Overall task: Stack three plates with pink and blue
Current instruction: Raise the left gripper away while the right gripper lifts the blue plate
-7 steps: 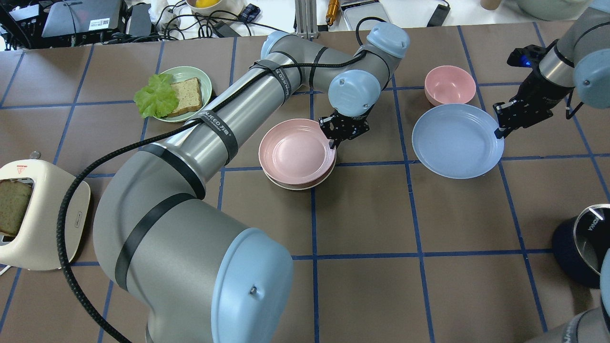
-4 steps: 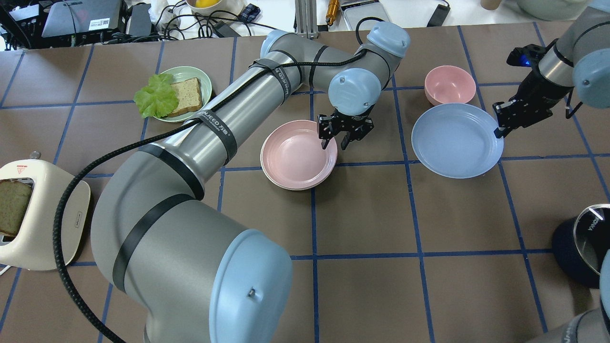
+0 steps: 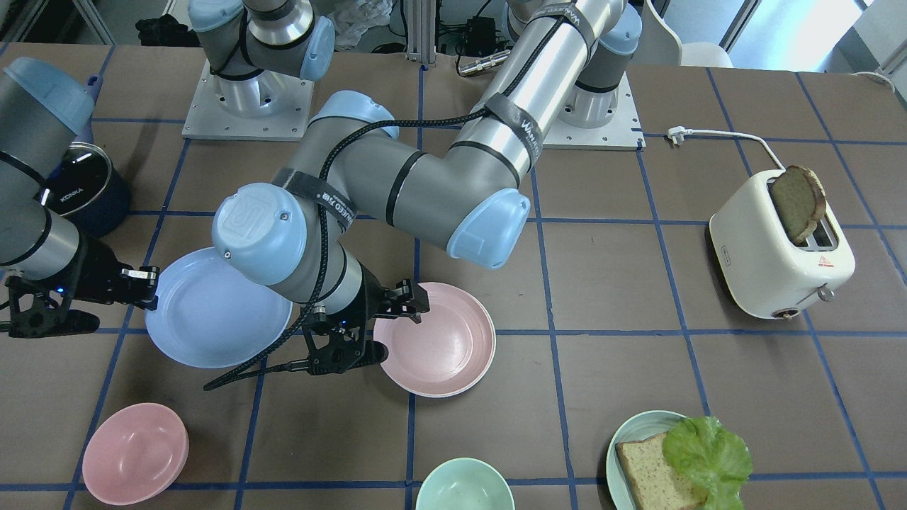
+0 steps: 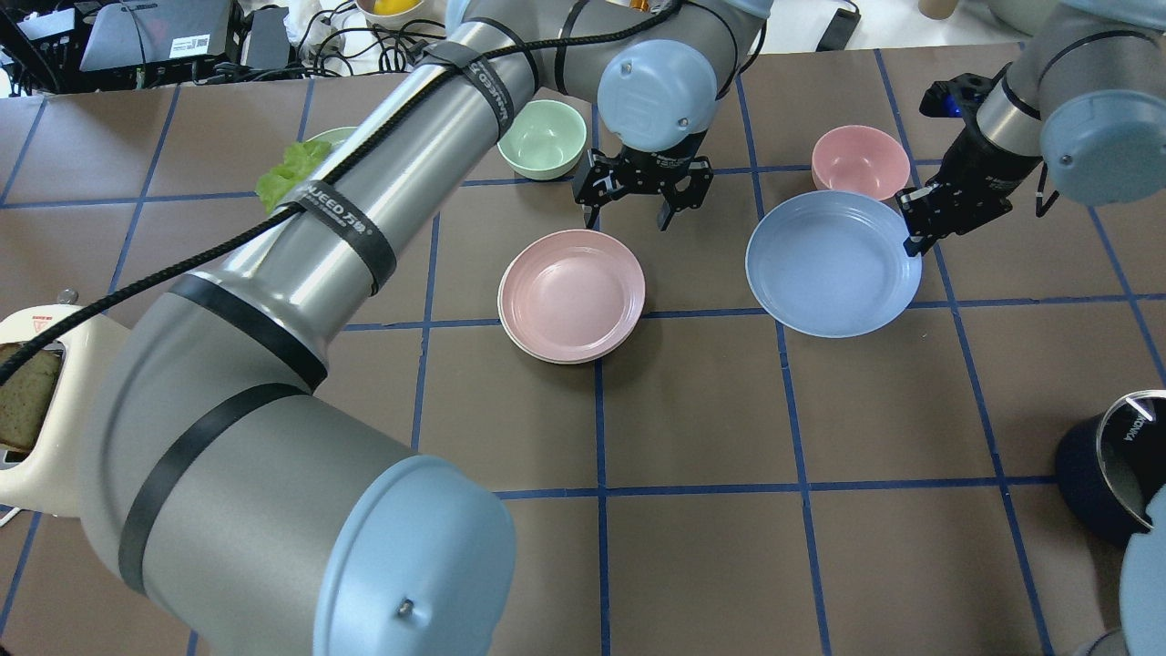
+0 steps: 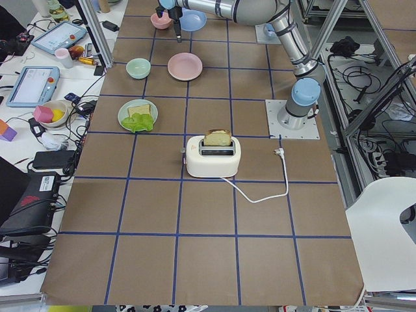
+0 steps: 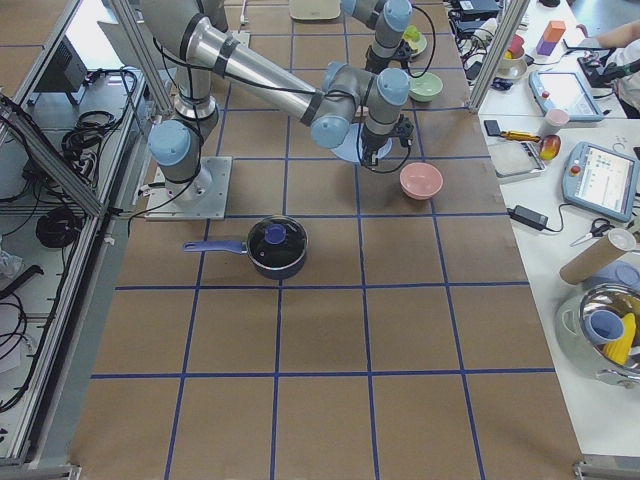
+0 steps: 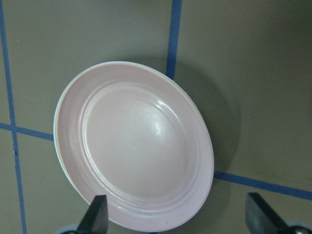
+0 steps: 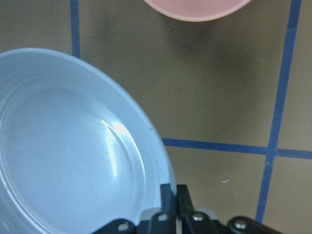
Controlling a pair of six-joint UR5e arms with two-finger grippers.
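Observation:
The light blue plate, now held slightly off the table, will go down squarely on top of the pale pink plate [image 3: 434,339], where I need to set it with my right gripper.
The pale pink plate [image 4: 571,293] lies on the cream-white plate [image 4: 557,358], of which only a thin rim shows. Both sit mid-table and also show in the front view [image 3: 439,347] and the left wrist view [image 7: 139,151]. My left gripper [image 4: 635,214] is open and empty, raised just beyond the stack's far edge, with its fingertips [image 7: 97,214] wide apart. My right gripper [image 4: 911,239] is shut on the right rim of the light blue plate [image 4: 833,264]. It holds that plate slightly off the table, to the right of the stack. The pinch shows in the right wrist view [image 8: 171,195].
A pink bowl [image 4: 861,159] stands just beyond the blue plate. A mint bowl [image 4: 542,137] is behind the stack. A plate with bread and lettuce [image 3: 680,460] is far left, a toaster [image 3: 779,248] near left and a dark pot [image 4: 1116,465] near right.
My left gripper opened off the pink plate's rim, rose and drew back to the far side. The pink plate settled on the cream plate. My right gripper carried the blue plate leftward.

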